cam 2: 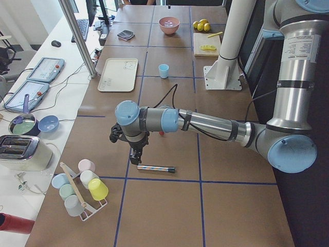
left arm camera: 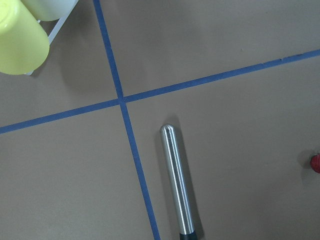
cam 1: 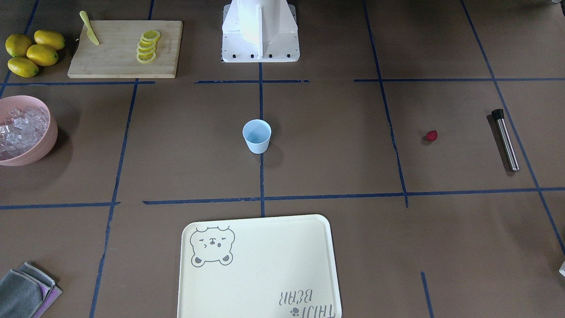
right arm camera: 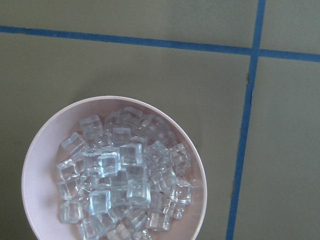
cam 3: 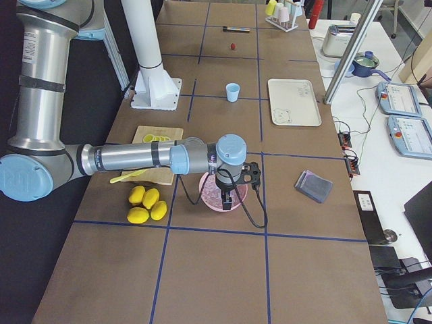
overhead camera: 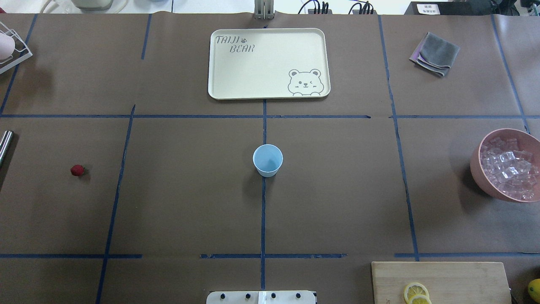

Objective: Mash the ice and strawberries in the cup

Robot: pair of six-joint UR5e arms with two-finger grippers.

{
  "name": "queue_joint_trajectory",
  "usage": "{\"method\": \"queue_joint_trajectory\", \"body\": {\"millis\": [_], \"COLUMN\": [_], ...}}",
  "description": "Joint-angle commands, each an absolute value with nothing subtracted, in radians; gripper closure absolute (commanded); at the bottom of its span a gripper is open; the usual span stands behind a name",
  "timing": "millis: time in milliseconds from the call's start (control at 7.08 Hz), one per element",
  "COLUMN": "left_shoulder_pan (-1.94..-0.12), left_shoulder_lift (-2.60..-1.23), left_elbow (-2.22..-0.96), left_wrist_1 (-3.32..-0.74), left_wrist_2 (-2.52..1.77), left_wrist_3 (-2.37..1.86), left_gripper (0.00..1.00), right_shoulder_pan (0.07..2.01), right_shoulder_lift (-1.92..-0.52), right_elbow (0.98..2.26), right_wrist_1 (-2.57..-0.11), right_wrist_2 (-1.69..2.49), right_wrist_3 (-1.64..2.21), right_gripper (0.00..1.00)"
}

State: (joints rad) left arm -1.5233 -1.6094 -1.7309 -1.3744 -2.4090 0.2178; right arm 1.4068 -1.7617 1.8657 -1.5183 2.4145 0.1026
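Observation:
My right gripper should close on the sides of an ice cube (cam 1: 23, 124) (right arm camera: 100, 202) on top of the pile, near the pink bowl's middle.
The light-blue cup (overhead camera: 267, 160) stands upright and empty at the table's middle. The ice (right arm camera: 120, 175) fills a pink bowl (overhead camera: 481, 173) on the robot's right. The red strawberry (overhead camera: 77, 170) lies on the table on the robot's left, near a steel muddler with a black end (cam 1: 505, 139). My left gripper (cam 2: 138, 158) hangs high above the table near the muddler (left arm camera: 176, 180); it is open. My right gripper (cam 3: 227, 200) hangs over the ice bowl; I cannot tell whether it is open. Neither wrist view shows fingers.
A cutting board (cam 1: 126, 48) carries lemon slices and a yellow knife, with whole lemons (cam 1: 33, 53) beside it. A cream bear tray (cam 1: 260, 269) lies beyond the cup. A grey cloth (cam 1: 24, 291) and a rack of cups (cam 2: 82, 188) sit at far corners.

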Motion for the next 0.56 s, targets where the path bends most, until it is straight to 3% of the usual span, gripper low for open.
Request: {"method": "queue_joint_trajectory", "body": {"millis": [0, 424], "left_shoulder_pan": [-1.523, -1.523], "left_shoulder_lift": [-1.609, -1.609], "left_elbow": [-1.730, -1.730], "left_wrist_1": [-1.382, -1.382], "left_wrist_2": [-2.414, -2.414], "left_wrist_3": [0.218, 0.218], "left_gripper": [0.00, 0.00], "right_shoulder_pan": [1.321, 1.159], "right_shoulder_lift": [-1.776, -1.802], "right_elbow": [1.870, 1.868], "right_wrist_1": [-1.401, -1.154], "right_wrist_2": [2.401, 2.350], "right_wrist_3": [0.305, 0.865], "right_gripper": [0.04, 0.08]}}
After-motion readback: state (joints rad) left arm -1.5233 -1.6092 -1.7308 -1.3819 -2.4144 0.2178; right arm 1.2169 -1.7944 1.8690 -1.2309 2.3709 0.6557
